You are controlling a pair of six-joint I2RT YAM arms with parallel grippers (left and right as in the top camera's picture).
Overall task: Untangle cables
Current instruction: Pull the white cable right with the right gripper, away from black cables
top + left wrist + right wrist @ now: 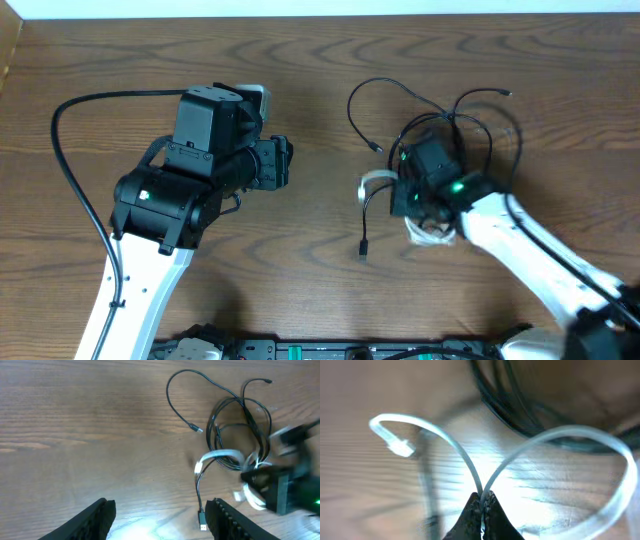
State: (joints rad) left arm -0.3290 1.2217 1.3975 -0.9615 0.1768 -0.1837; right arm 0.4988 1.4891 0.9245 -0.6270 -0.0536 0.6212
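Note:
Next, I let go of the white cable with my right gripper on the bare table (622,178) beyond the black cables, far from my left gripper.
A tangle of thin black cables (470,115) lies at the right of the table, with one loose end (375,146) curling left and another ending in a plug (362,250). A white cable (378,180) is held up over the front edge of the tangle. My right gripper (415,205) sits over it and is shut on the white cable (482,494), pinching two strands that fork out above the fingertips; its plug end (400,448) hangs left. My left gripper (283,163) is open and empty, well left of the tangle. In the left wrist view the tangle (240,435) lies ahead to the right.
A thick black cord (75,170) loops from the left arm's base across the table's left side. The table's far edge (320,14) runs along the top. Arm bases stand at the front edge (300,350).

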